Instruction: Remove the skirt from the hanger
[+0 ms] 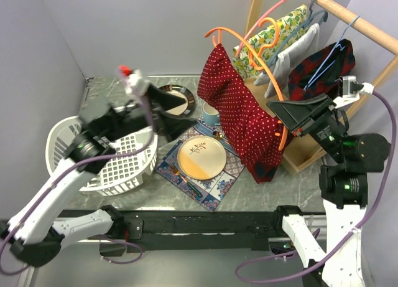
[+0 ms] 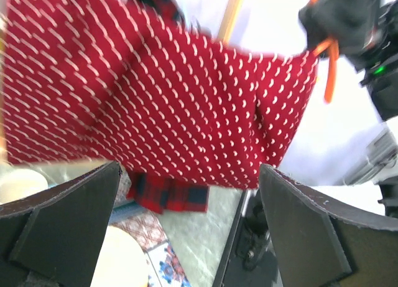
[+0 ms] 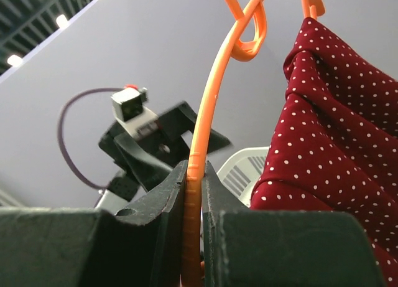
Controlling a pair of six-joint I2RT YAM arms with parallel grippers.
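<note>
My right gripper holds the end of the orange hanger. Next, I need to use my left gripper to grab the red skirt's dotted lower corner (image 1: 259, 160) (image 2: 252, 180) below that end.
A red skirt with white dots (image 1: 242, 112) hangs on an orange hanger (image 1: 260, 58) over the middle of the table; its plaid hem (image 1: 266, 169) droops to the right of the plate. My right gripper (image 1: 284, 119) is shut on the orange hanger's arm (image 3: 200, 150), with the skirt (image 3: 336, 162) just left of the jaws. My left gripper (image 1: 180, 109) is open and empty, left of the skirt and apart from it. In the left wrist view the skirt (image 2: 155, 106) fills the space ahead of the open fingers (image 2: 298, 218).
A white laundry basket (image 1: 118, 165) lies at the left. A cream plate (image 1: 201, 157) sits on a patterned mat (image 1: 217, 186), with a teal cup (image 1: 210, 114) and a dark dish (image 1: 177, 98) behind. A wooden rack (image 1: 348, 16) with hung clothes stands at the back right.
</note>
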